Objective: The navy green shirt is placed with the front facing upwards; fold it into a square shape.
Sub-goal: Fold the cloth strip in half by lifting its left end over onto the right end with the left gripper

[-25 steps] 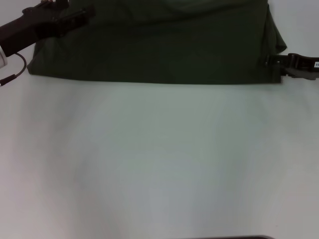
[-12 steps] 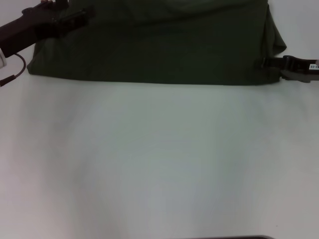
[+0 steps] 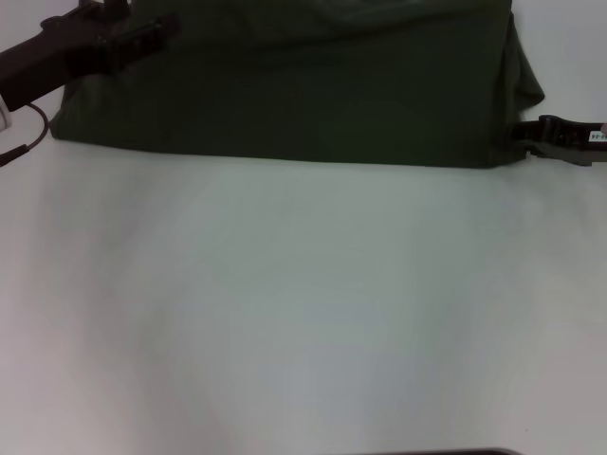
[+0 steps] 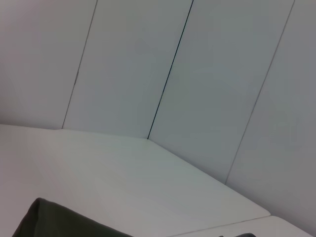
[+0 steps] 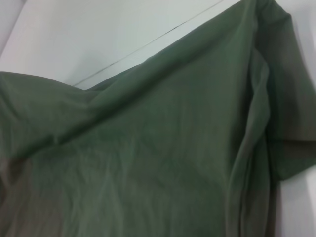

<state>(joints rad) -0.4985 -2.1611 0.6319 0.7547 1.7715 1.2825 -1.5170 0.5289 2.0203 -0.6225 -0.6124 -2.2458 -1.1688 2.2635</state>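
My left gripper needs to close on the near corner (image 3: 60,135) of the navy green shirt, at the end of its near edge opposite my right gripper.
The navy green shirt (image 3: 303,95) lies across the far part of the white table (image 3: 303,313), its near edge a straight line. My left gripper (image 3: 156,30) rests over the shirt's far left part. In the left wrist view only a corner of the shirt (image 4: 54,222) shows. My right gripper (image 3: 522,133) is at the shirt's near right corner, touching the cloth's edge. The right wrist view is filled with the shirt's wrinkled cloth (image 5: 148,158), with a fold running along one side. No letters or collar show.
The bare table top stretches from the shirt's near edge toward me. A thin black cable (image 3: 28,133) hangs off my left arm at the left edge. Pale wall panels (image 4: 197,74) rise behind the table. A dark strip (image 3: 436,452) sits at the near edge.
My right gripper pushed in toward the shirt, then drew back outward and nearer to me. The shirt's near right corner shifted slightly nearer. The left arm stayed put.
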